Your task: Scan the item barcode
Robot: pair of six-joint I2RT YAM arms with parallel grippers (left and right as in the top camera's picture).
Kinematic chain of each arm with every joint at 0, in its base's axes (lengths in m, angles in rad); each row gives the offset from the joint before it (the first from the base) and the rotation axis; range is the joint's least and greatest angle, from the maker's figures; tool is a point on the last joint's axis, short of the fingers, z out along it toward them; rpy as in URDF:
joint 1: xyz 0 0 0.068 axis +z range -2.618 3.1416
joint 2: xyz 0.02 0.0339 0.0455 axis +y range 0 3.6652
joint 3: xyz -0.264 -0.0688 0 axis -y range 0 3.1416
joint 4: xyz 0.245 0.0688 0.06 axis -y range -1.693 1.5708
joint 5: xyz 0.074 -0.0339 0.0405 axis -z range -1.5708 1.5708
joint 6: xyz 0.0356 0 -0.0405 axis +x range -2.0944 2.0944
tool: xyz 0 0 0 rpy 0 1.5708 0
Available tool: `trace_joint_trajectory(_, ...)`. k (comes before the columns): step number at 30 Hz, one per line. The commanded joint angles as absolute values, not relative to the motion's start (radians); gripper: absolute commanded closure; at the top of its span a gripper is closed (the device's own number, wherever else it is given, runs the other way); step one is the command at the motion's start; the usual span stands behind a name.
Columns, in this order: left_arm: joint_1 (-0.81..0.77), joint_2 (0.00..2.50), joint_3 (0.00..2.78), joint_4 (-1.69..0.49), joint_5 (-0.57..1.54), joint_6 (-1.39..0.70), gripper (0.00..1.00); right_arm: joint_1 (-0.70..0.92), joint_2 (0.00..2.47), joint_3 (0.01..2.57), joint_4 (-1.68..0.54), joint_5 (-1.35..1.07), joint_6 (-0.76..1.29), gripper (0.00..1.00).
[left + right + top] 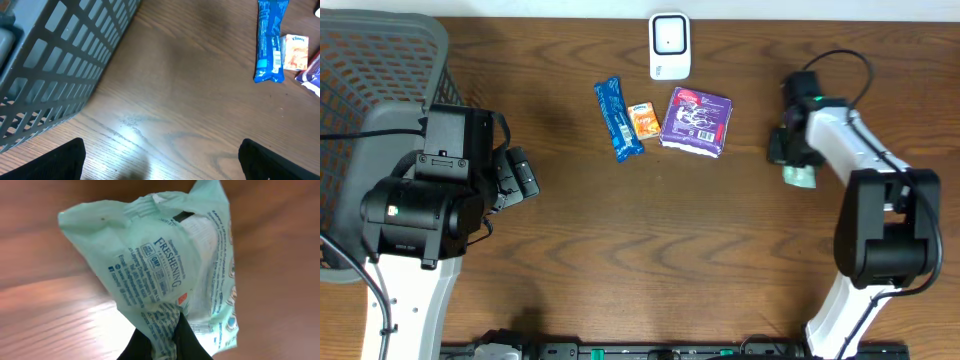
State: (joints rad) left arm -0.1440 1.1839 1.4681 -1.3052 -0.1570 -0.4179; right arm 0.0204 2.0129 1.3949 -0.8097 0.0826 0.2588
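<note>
I should use my right gripper to set the mint-green packet, now under that gripper at the table, down on the bare wood (790,177) between the purple packet and my arm.
A mint-green crinkled packet (165,265) printed "FRESHENING" fills the right wrist view, and my right gripper (163,341) is shut on its lower edge, with film pinched between the two black fingers (192,342). From overhead, the same packet (801,178) lies at the right of the table under my right gripper (794,163). A white scanner (669,45) stands at the back centre. Beside the basket, my left gripper (520,178) is open, its fingertips (65,160) wide apart over bare wood with nothing between them.
A blue bar wrapper (618,120), a small orange tissue pack (643,120) and a purple packet (697,121) lie in a row in front of the scanner. A grey mesh basket (370,70) fills the back left corner.
</note>
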Motion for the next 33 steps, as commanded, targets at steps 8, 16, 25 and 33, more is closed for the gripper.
trace_joint_trajectory(8,-0.139,1.19,1.477,-1.309,-0.168,-0.412,0.02,-0.08,2.048,1.445,-0.884,-0.94,0.148,0.99)
trace_joint_trajectory(16,-0.139,1.19,1.477,-1.309,-0.168,-0.412,0.02,-0.15,2.048,1.364,-0.822,-1.068,0.196,0.99)
trace_joint_trajectory(25,-0.139,1.19,1.477,-1.309,-0.168,-0.412,0.02,-0.319,2.048,1.228,-0.751,-0.958,0.211,0.98)
trace_joint_trajectory(33,-0.139,1.19,1.477,-1.309,-0.168,-0.412,0.02,-0.387,2.046,1.331,-0.926,-0.485,0.216,0.86)
